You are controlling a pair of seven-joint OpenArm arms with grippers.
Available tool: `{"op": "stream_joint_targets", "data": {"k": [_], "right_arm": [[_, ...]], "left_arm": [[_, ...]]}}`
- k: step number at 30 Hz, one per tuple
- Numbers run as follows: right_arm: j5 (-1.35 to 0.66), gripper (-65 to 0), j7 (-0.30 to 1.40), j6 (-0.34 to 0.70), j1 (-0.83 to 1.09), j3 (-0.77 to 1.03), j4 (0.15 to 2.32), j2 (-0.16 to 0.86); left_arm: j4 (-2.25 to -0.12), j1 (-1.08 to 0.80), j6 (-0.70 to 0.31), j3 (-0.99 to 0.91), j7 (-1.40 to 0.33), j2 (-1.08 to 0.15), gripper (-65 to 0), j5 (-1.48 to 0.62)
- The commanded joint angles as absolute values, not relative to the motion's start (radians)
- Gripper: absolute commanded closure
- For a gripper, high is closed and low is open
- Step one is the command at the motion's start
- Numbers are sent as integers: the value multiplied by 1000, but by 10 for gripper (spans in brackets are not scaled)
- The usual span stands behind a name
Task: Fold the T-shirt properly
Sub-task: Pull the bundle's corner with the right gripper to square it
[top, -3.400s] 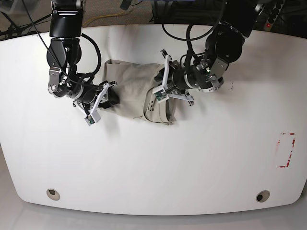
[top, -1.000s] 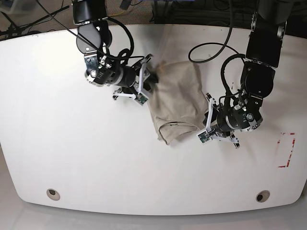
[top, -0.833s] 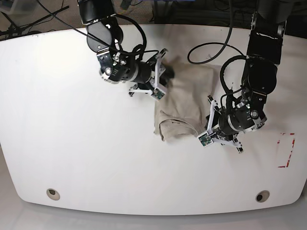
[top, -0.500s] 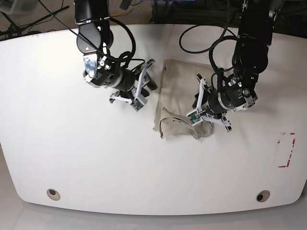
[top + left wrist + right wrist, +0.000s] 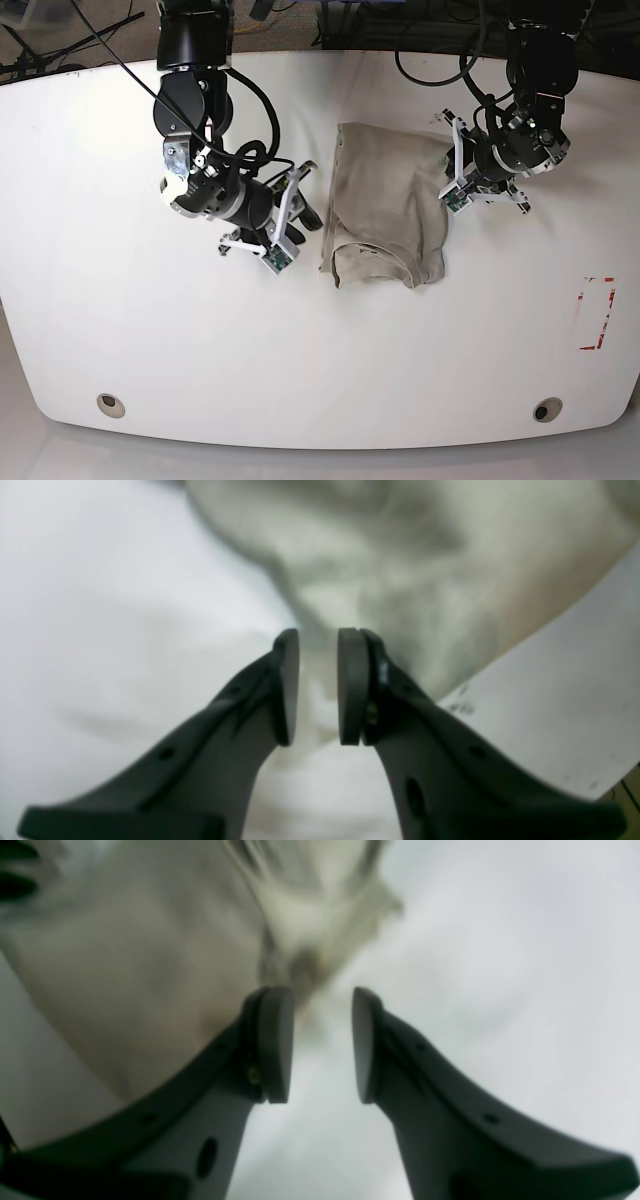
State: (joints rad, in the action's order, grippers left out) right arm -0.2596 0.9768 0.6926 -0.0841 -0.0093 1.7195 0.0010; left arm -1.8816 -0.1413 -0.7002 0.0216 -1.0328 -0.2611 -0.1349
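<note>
The robot's left gripper will need to open wider before it takes hold of the T-shirt, as its empty fingers are now only a narrow gap apart.
The beige T-shirt (image 5: 385, 205) lies folded into an upright, wrinkled rectangle in the middle of the white table (image 5: 320, 340), its collar end towards the front edge. My left gripper (image 5: 448, 180) hangs at the shirt's upper right edge. In the left wrist view this gripper (image 5: 318, 632) shows a narrow gap between its pads, with blurred T-shirt (image 5: 425, 570) just beyond the tips. My right gripper (image 5: 302, 208) sits just off the shirt's left edge. In the right wrist view it (image 5: 320, 992) is nearly shut and holds nothing, a rumpled part of the T-shirt (image 5: 150, 965) lying just ahead.
A red tape rectangle (image 5: 597, 312) marks the table at the far right. Two round holes (image 5: 111, 404) (image 5: 547, 409) sit near the front edge. Cables and dark equipment line the back of the table.
The arm on the base view's right swung from the shirt's lower right up to its upper right edge. The other arm rose and moved right. The shirt now lies narrower and squarer.
</note>
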Motion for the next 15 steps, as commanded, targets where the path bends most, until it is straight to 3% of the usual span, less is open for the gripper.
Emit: {"op": "stream_joint_targets", "data": {"k": [1,7,15], "right_arm": [[-278,-182,960,698,-131,-10,1719,-31],[-278,-182,1018,698,-191,-24,1618,-117],[-278,-182,1020,698,-194,-102,1543,-127]], "left_arm": [[-1900,-142,-698,24,-1017,-263,-121,-153],[-1850,-139,-698,24,-1013,-262,-121,-151],[-1765,-148,-698,19,-932,-234,-121,-145]]}}
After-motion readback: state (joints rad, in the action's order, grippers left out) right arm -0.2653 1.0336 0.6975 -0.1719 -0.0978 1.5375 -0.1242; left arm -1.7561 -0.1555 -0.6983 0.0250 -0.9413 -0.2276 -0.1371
